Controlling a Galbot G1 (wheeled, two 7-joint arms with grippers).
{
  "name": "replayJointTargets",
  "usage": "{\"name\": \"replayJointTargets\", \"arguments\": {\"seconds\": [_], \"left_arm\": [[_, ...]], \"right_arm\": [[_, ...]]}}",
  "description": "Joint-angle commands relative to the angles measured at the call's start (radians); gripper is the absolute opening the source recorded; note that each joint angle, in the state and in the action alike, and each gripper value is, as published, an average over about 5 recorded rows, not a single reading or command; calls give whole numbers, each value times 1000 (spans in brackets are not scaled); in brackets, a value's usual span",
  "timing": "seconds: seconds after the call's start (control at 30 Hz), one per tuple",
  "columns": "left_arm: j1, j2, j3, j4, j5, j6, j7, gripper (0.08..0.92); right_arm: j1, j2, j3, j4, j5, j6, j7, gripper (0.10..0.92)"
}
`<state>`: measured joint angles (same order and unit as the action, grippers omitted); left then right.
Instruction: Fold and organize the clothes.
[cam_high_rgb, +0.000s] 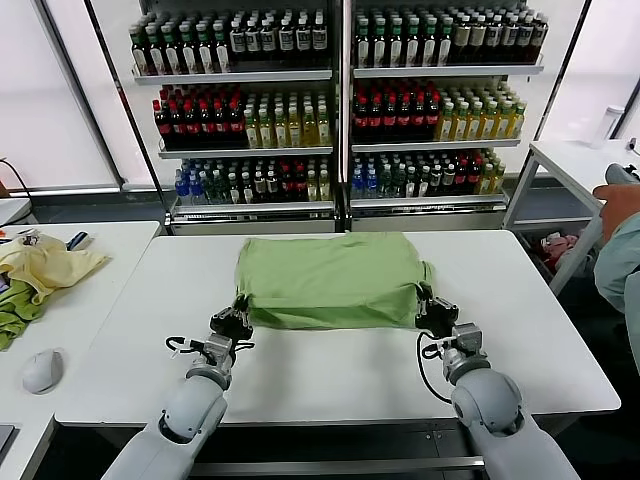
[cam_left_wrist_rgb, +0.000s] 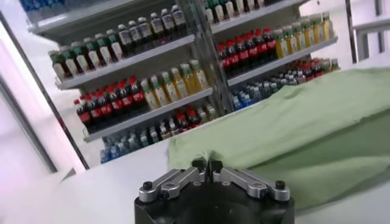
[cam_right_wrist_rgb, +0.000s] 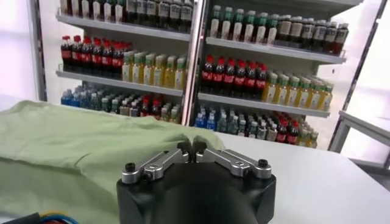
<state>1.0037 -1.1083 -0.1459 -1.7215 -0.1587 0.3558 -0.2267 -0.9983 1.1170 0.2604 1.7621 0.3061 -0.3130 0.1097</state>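
Note:
My left gripper and right gripper should both open, as they pinch the upper layer above the shirt's near edge, then take the near corners (cam_high_rgb: 255, 323) and drag the shirt closer.
The light green polo shirt (cam_high_rgb: 330, 280) lies on the white table (cam_high_rgb: 330, 370), folded into a rough rectangle; collar, buttons and logo are hidden. My left gripper (cam_high_rgb: 236, 316) is shut on the shirt's near left corner, and my right gripper (cam_high_rgb: 434, 311) is shut on its near right corner. In the left wrist view the shut gripper (cam_left_wrist_rgb: 207, 165) pinches the shirt's (cam_left_wrist_rgb: 292, 128) edge. In the right wrist view the shut gripper (cam_right_wrist_rgb: 191, 148) pinches a fold of the shirt (cam_right_wrist_rgb: 73, 140).
A pale yellow garment (cam_high_rgb: 45, 265) and a darker green cloth (cam_high_rgb: 15, 310) lie on the side table at the left, with a white mouse-like object (cam_high_rgb: 42, 370). Drink shelves (cam_high_rgb: 340, 100) stand behind. A person's arm (cam_high_rgb: 620, 235) is at the right edge.

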Motion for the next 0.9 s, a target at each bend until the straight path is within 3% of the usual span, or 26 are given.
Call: {"name": "replayJointTargets", "arguments": {"seconds": [0.03, 0.2, 0.3, 0.63, 0.9], "left_arm": [[-63, -6, 54, 104, 124, 1, -3, 106], [-61, -23, 49, 107, 129, 11, -11, 109], [-38, -30, 36, 81, 125, 15, -23, 153], [131, -40, -42, -80, 86, 29, -53, 427], [94, -39, -66, -48, -165, 84, -83, 669]], "right_arm": [[72, 2, -31, -77, -38, -12, -11, 132], [69, 16, -39, -92, -60, -28, -12, 157], [51, 19, -35, -80, -61, -27, -12, 231], [-109, -5, 55, 51, -24, 33, 3, 516], [-159, -21, 98, 69, 67, -37, 16, 749]]}}
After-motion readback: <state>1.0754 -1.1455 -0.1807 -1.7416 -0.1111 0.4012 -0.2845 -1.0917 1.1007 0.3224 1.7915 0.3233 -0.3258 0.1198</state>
